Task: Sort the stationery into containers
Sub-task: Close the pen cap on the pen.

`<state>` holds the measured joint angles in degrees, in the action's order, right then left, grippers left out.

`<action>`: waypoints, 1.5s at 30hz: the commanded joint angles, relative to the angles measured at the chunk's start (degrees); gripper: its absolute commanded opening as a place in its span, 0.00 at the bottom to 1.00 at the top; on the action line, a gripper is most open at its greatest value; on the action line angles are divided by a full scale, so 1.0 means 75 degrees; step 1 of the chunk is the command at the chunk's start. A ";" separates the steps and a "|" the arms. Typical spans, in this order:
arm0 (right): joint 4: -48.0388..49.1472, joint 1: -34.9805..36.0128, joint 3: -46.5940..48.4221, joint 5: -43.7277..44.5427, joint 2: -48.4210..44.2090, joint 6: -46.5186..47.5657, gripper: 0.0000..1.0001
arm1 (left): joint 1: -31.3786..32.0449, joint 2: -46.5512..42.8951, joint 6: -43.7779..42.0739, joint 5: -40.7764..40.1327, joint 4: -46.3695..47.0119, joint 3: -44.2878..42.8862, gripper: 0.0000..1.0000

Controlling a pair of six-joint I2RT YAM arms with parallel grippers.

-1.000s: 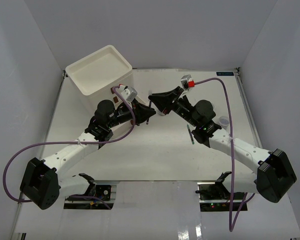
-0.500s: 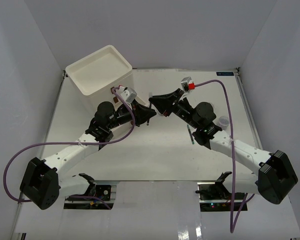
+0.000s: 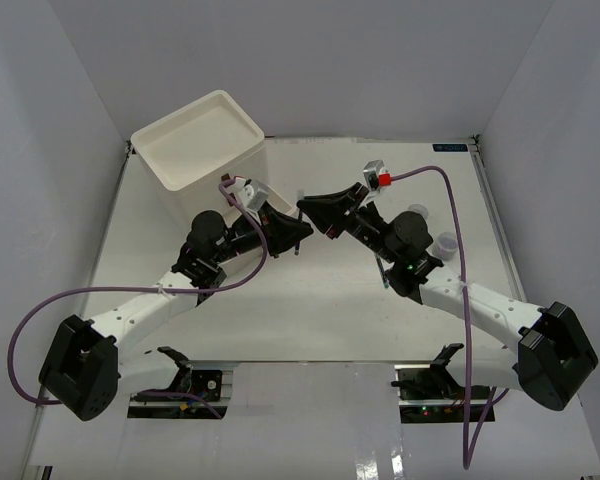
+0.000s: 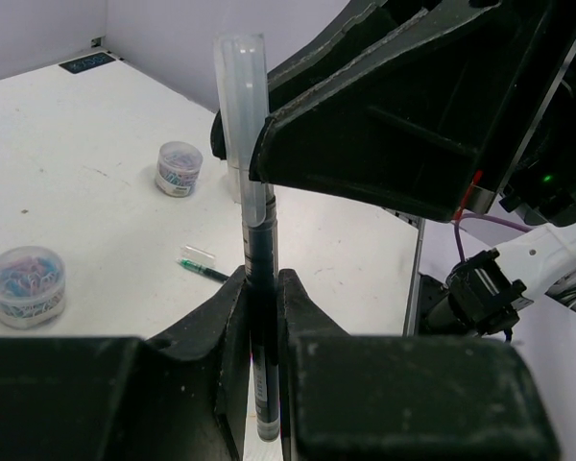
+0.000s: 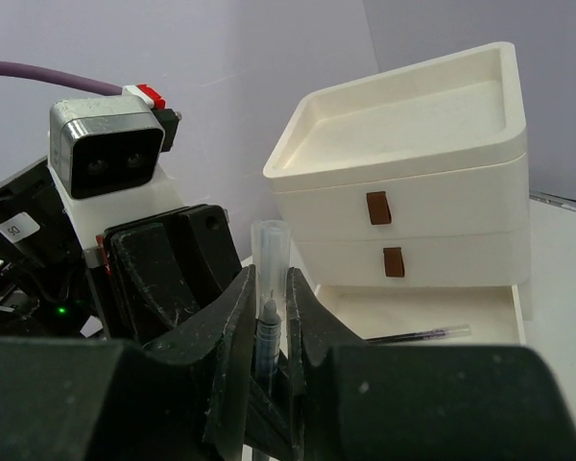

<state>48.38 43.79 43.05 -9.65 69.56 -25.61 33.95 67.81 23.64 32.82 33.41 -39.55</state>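
Note:
The pen's point sits shallow in the clear cap; next my right gripper opens, backs away and grabs the cap's closed end [image 4: 241, 48] to push it on.
A dark pen [image 4: 260, 288] with a clear cap [image 4: 242, 86] stands upright between both grippers above the table's middle. My left gripper [image 4: 262, 307] is shut on its barrel. My right gripper [image 5: 271, 288] is shut on the capped end [image 5: 269, 252]. In the top view the left gripper [image 3: 298, 233] and the right gripper [image 3: 306, 207] meet tip to tip. The white drawer unit [image 5: 413, 182] stands at the back left [image 3: 202, 140]. Its bottom drawer is open, with a pen [image 5: 420, 334] inside.
Two clear jars [image 4: 179, 168] [image 4: 26, 285] and a green pen [image 4: 204, 270] lie on the table under the right arm. The top view shows a pen [image 3: 382, 270] and a jar [image 3: 446, 243] on the right side.
Both arms have shifted slightly while staying together at the pen. The right wrist has crept a little to the front, and so has the left wrist.

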 commanded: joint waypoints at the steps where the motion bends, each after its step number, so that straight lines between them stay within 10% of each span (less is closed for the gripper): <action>1: 0.0288 0.0079 -0.0056 0.0197 -0.0122 0.0004 0.14 | -0.0004 -0.0440 0.0094 0.0054 0.0783 0.0058 0.21; 45: -0.1095 0.0337 0.0272 -0.0202 -0.0345 0.0871 0.32 | -0.0016 -0.0815 -0.1112 0.0710 0.0690 -0.0059 0.19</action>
<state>42.44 45.98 45.21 -10.98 67.02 -20.93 33.87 64.93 16.10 35.99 34.87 -39.79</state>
